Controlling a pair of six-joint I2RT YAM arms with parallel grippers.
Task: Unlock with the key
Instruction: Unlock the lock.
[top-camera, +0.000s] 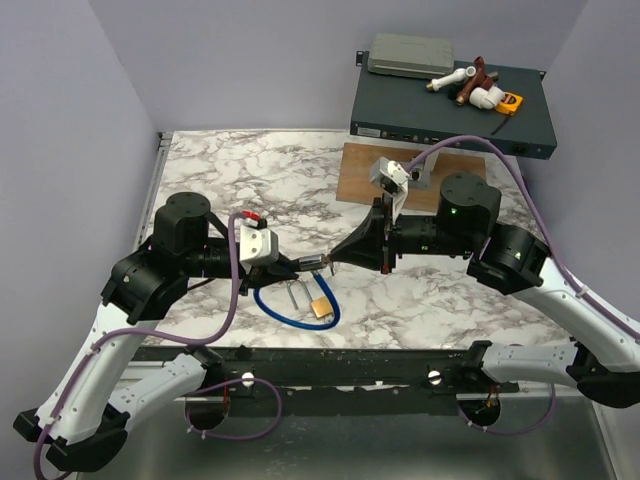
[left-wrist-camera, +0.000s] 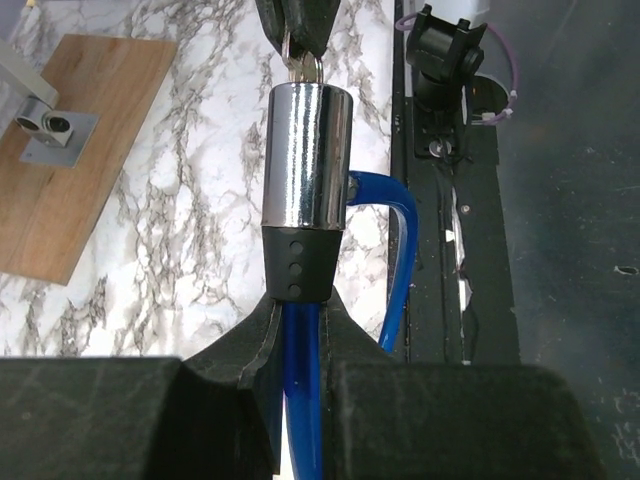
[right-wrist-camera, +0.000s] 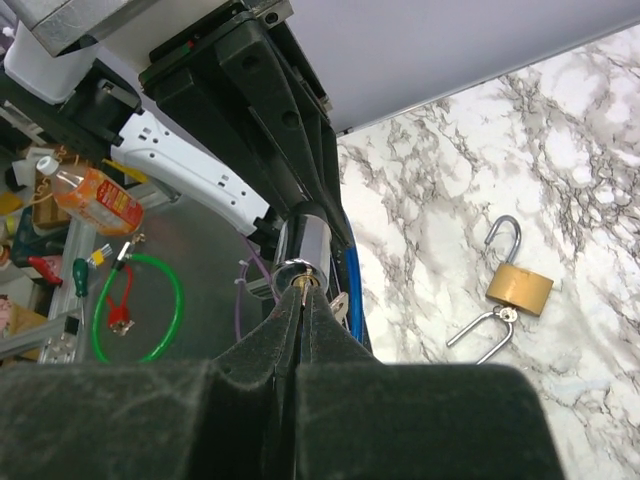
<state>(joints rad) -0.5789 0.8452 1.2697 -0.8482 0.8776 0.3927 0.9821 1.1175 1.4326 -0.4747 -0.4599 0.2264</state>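
My left gripper is to release the cable lock on the table, with the cable lock's head across the brass padlock's open shackle (top-camera: 312, 283).
My left gripper (top-camera: 288, 265) (left-wrist-camera: 300, 315) is shut on the blue cable (left-wrist-camera: 300, 390) of a cable lock, just behind its black collar, and holds it above the table. The lock's chrome cylinder (left-wrist-camera: 305, 150) (right-wrist-camera: 305, 238) points at my right gripper (top-camera: 338, 262) (right-wrist-camera: 303, 292). My right gripper is shut on the small silvery key (left-wrist-camera: 304, 68) (right-wrist-camera: 305, 283), whose tip sits in the brass keyway at the cylinder's end. The rest of the blue cable (top-camera: 290, 312) loops through the air back to the cylinder's side.
A brass padlock (top-camera: 322, 308) (right-wrist-camera: 520, 288) with an open shackle lies by the cable loop, with a second loose shackle (right-wrist-camera: 478, 335) beside it. A wooden board (top-camera: 395, 175) with a metal bracket (left-wrist-camera: 45, 130) lies at the back. A dark equipment box (top-camera: 450, 110) stands behind it.
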